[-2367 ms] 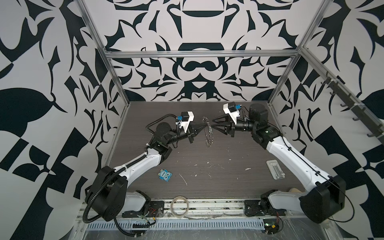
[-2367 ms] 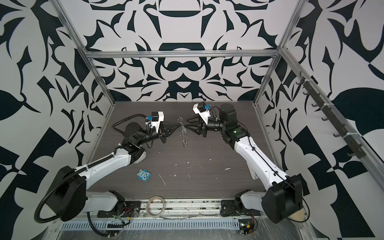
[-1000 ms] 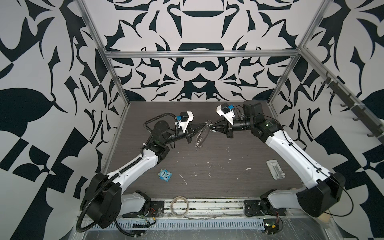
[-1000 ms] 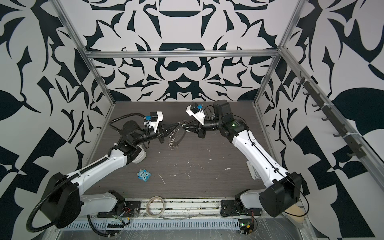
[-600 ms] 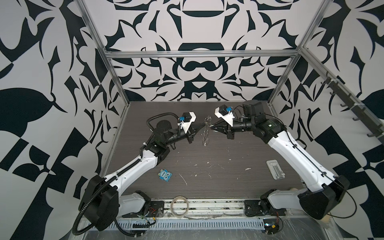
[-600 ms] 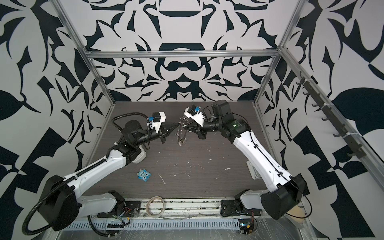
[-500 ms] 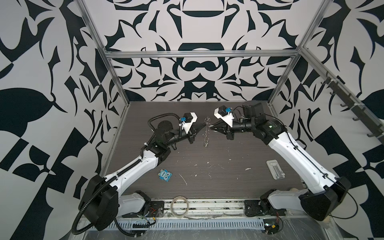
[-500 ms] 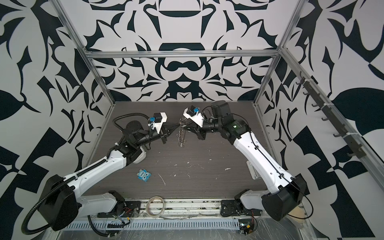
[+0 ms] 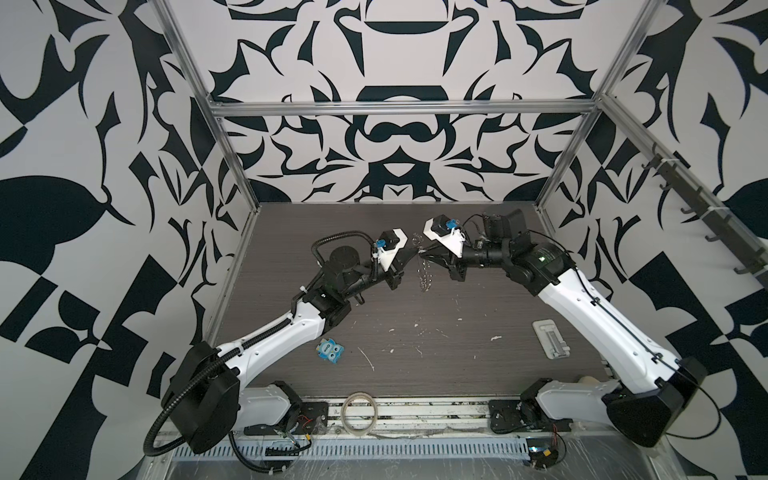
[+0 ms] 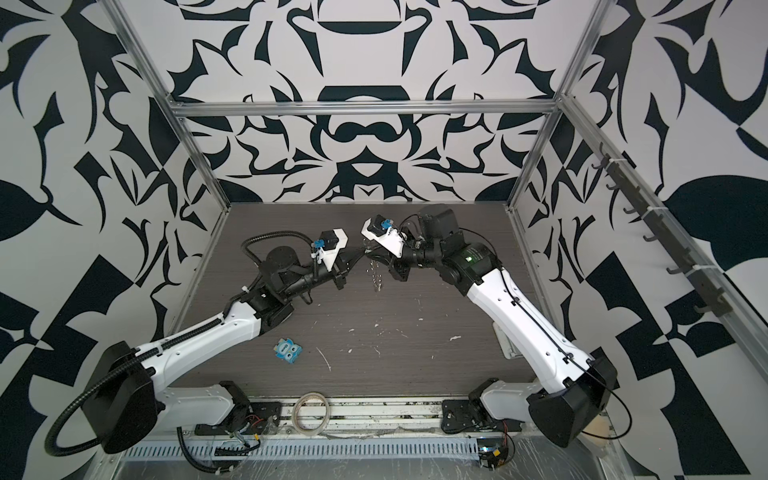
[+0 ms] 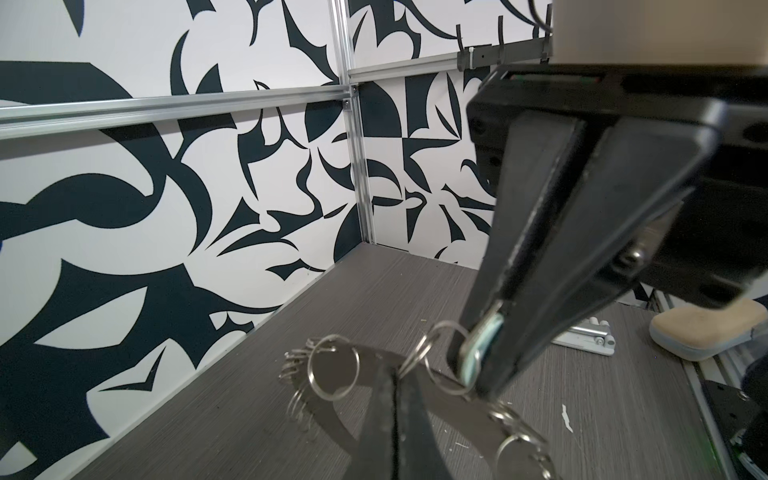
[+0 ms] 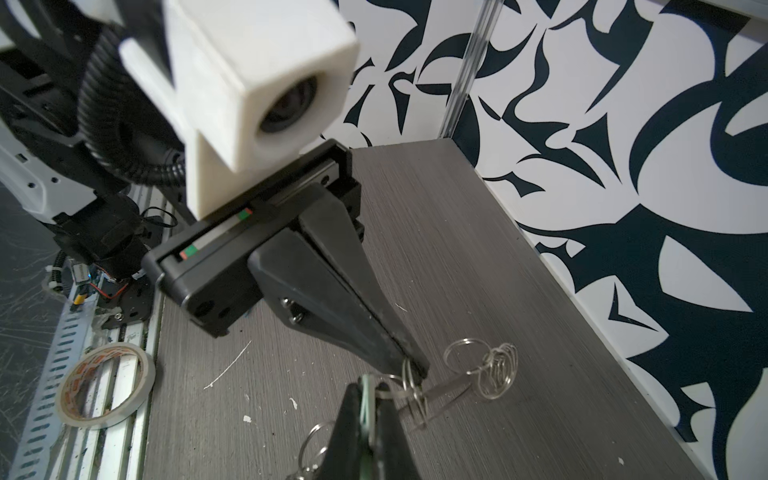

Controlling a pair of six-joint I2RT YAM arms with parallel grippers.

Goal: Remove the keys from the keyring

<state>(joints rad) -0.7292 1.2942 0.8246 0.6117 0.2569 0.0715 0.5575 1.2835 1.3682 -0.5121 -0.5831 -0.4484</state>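
Observation:
The split ring still joins the mint tag in my right gripper to the hoop, so next my right gripper opens and takes the split ring itself (image 11: 427, 352).
The keyring (image 9: 424, 275) (image 10: 376, 273), a flat grey hoop strung with small split rings, hangs in the air over the middle of the table between both grippers. My left gripper (image 11: 395, 376) (image 9: 415, 252) is shut on the hoop's rim (image 11: 365, 368) beside a split ring. My right gripper (image 12: 366, 388) (image 9: 424, 254) is shut on the pale mint tag (image 12: 365, 397) (image 11: 484, 347) of the keys, which a split ring still links to the hoop. The fingers hide most of the small metal key. The two fingertip pairs nearly touch.
A blue toy piece (image 9: 330, 351) lies on the table's front left, and a grey metal plate (image 9: 550, 338) on the front right. A tape roll (image 9: 360, 412) (image 12: 106, 386) sits on the front rail. White flecks dot the tabletop. Patterned walls close three sides.
My left gripper has stayed shut and my right gripper has closed, both close together, shifting slightly toward the front. The keyring swung from tilting toward the left to hanging straight down beneath them.

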